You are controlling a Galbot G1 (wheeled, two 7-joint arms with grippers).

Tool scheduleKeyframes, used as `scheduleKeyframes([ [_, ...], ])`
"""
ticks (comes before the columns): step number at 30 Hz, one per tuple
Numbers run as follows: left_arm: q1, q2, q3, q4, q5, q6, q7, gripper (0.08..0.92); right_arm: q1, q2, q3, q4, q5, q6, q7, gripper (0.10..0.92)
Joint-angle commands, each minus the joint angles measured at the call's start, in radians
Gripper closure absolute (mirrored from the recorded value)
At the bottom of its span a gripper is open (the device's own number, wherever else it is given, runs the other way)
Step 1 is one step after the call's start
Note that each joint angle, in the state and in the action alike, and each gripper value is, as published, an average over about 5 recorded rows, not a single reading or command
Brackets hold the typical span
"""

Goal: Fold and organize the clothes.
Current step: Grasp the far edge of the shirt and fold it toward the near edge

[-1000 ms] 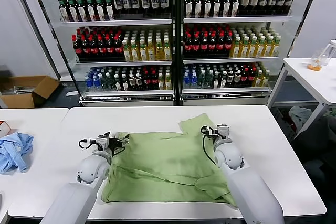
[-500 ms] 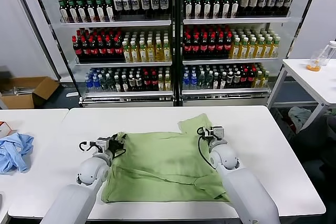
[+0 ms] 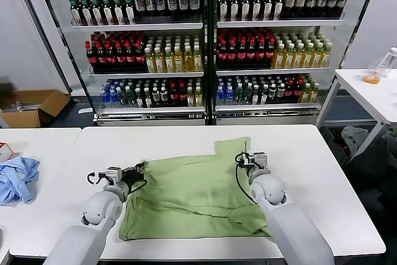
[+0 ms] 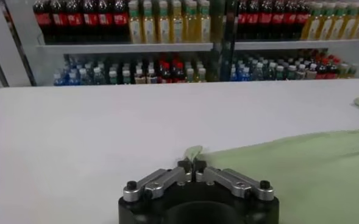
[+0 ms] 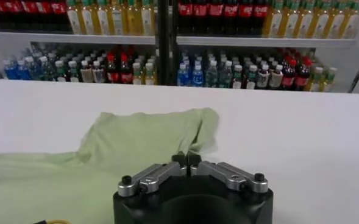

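Observation:
My left gripper will release the light green T-shirt's far edge, now pinched low at table level, closer to me on the table (image 3: 133,215), with that edge still on the far side of the shirt.
The light green T-shirt (image 3: 192,193) lies spread on the white table (image 3: 310,172), plain side up; no checkered print shows. Its far right sleeve (image 3: 232,147) sticks out toward the shelves. My left gripper (image 3: 138,169) is shut on the shirt's far left edge, the cloth pinched between its fingertips (image 4: 193,162). My right gripper (image 3: 243,159) is shut on the shirt's far right edge below the sleeve, cloth between its fingertips (image 5: 186,160). Both grippers sit low at table level. The shirt covers the left wrist view's lower right and the right wrist view (image 5: 75,182)'s lower left.
A light blue garment (image 3: 17,178) lies on the neighbouring table at the left. A drinks fridge (image 3: 205,41) full of bottles stands behind the table. Another white table (image 3: 372,91) with a bottle stands at the right. A cardboard box (image 3: 31,107) sits on the floor.
Both grippers have closed on the shirt and shifted: the left one drew outward to the left, the right one moved a little nearer. The shirt's top edge is stretched flatter.

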Motion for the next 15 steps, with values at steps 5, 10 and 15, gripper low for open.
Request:
scheduleKeyframes([
  [5, 0.172, 0.033, -0.085, -0.284, -0.072, -0.028, 0.007, 0.912, -0.155, -0.07, 0.063, 0.314, 0.012, 0.037, -0.003, 0.916],
  [10, 0.238, 0.049, -0.122, -0.34, -0.079, -0.025, 0.008, 0.912, -0.273, -0.108, 0.099, 0.416, 0.01, 0.034, -0.003, 0.916],
  [15, 0.299, 0.056, -0.153, -0.386, -0.083, -0.016, 0.009, 0.912, -0.385, -0.139, 0.14, 0.512, 0.008, 0.031, -0.005, 0.916],
])
